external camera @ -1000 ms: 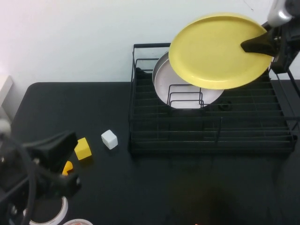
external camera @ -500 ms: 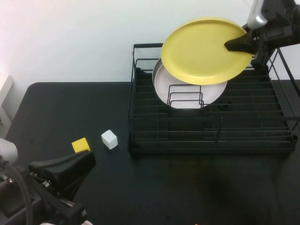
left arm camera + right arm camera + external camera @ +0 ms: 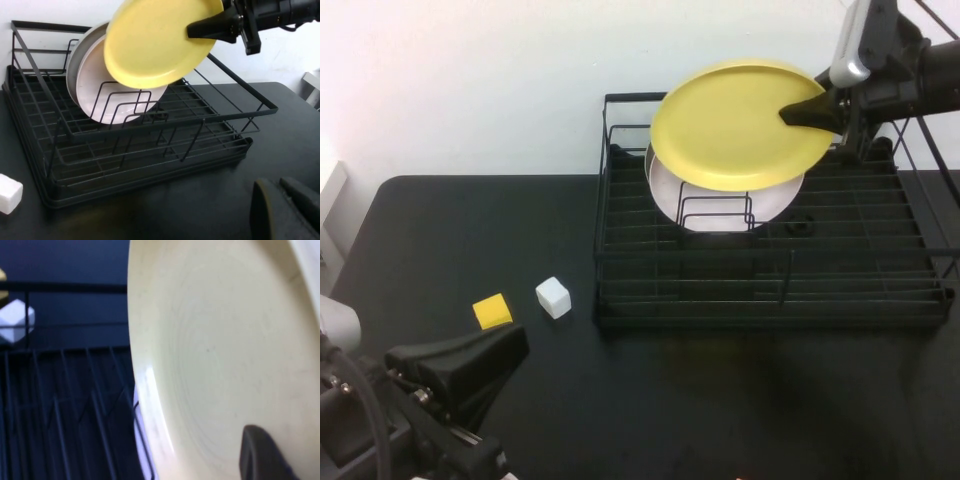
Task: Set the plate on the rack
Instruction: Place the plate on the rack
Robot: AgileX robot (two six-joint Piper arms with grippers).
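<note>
Next, I let go of the pale-yellow plate with my right gripper, setting it between the pale pink plate and the upright wire loops (image 3: 722, 199).
The pale-yellow plate (image 3: 730, 125) hangs tilted in the air over the back of the black wire rack (image 3: 770, 285), just above and in front of two plates standing in it. My right gripper (image 3: 798, 113) is shut on the plate's right rim, coming in from the far right. The left wrist view shows the plate (image 3: 155, 42), the right gripper (image 3: 202, 30) and the rack (image 3: 150, 155). The right wrist view is filled by the plate (image 3: 225, 350) with one finger (image 3: 260, 457) on it. My left gripper (image 3: 485, 355) is shut and empty, raised high above the table's near left.
A pale pink plate (image 3: 770, 200) and a grey plate (image 3: 658, 160) behind it stand in the rack's back slots, by upright wire loops (image 3: 715, 210). A white cube (image 3: 553, 297) and a yellow block (image 3: 492, 311) lie on the black table left of the rack.
My right gripper has carried the plate leftward and slightly lower, closer to the standing plates. My left arm shifted right at first, covering a small orange piece, then held still.
</note>
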